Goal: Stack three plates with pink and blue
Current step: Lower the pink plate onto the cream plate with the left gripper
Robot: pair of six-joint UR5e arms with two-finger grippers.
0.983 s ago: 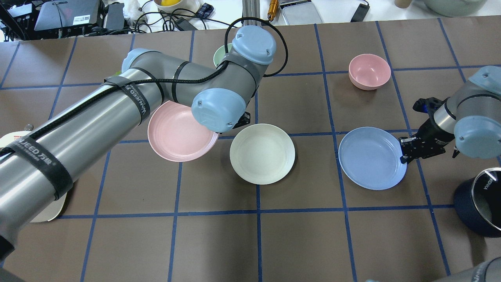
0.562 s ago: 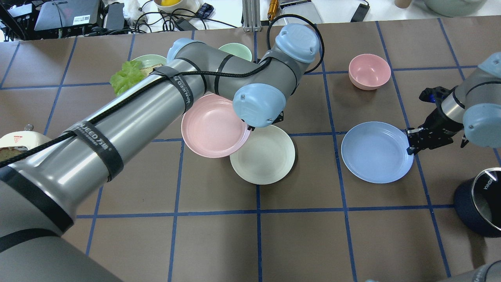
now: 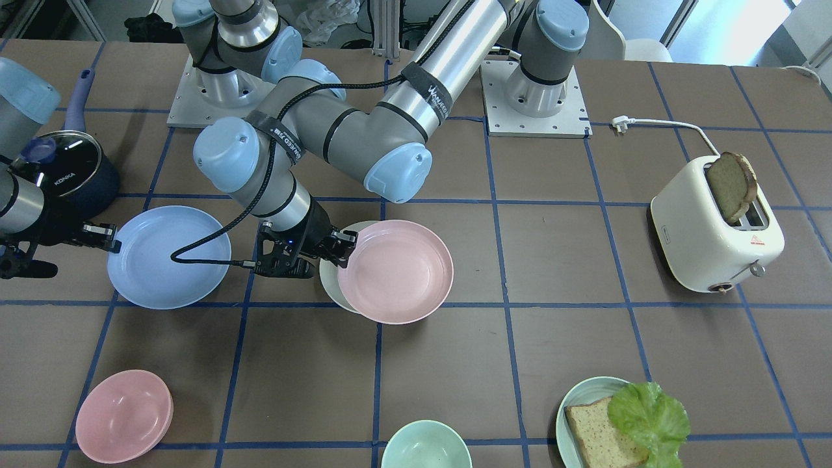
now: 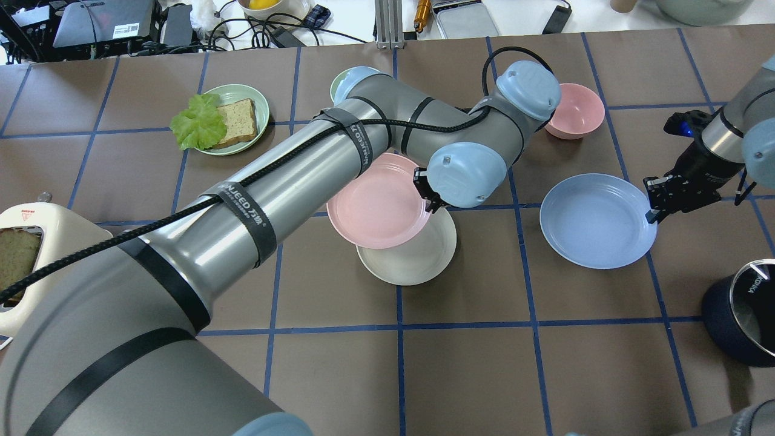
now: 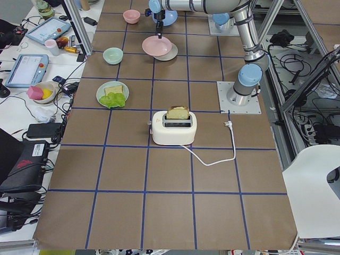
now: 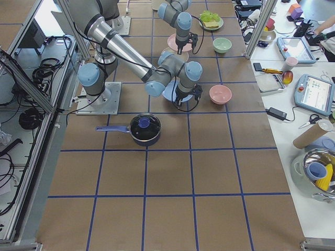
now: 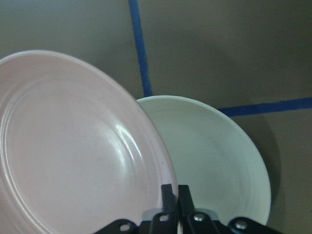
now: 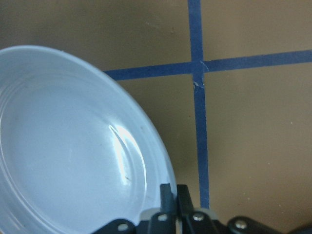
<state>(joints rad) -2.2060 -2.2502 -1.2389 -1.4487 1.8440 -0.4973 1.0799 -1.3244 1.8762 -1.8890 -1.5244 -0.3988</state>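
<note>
My left gripper will let go of the pale pink plate squarely on top of the cream-white plate [image 3: 375, 268] [image 7: 197, 170].
My left gripper [image 4: 427, 194] is shut on the right rim of the pale pink plate [image 4: 375, 203] and holds it tilted, partly over the cream-white plate [image 4: 418, 257], which lies on the table. The left wrist view shows the pink plate [image 7: 73, 146] overlapping the cream plate [image 7: 214, 161]. My right gripper [image 4: 651, 212] is shut on the right rim of the pale blue plate [image 4: 596, 221], to the right of the other two. The right wrist view shows its rim [image 8: 63, 146] pinched between the closed jaws.
A pink bowl [image 4: 575, 109] sits behind the blue plate, beside the left arm's wrist. A mint bowl [image 3: 426, 445] and a teal plate with bread and lettuce [image 4: 221, 118] are at the far side. A dark pot [image 4: 742, 309] stands at the right, a toaster [image 3: 715, 227] at the left.
My left arm has carried the pink plate to the right until it overlaps the cream plate. My right gripper has moved the blue plate a little right and farther away.
</note>
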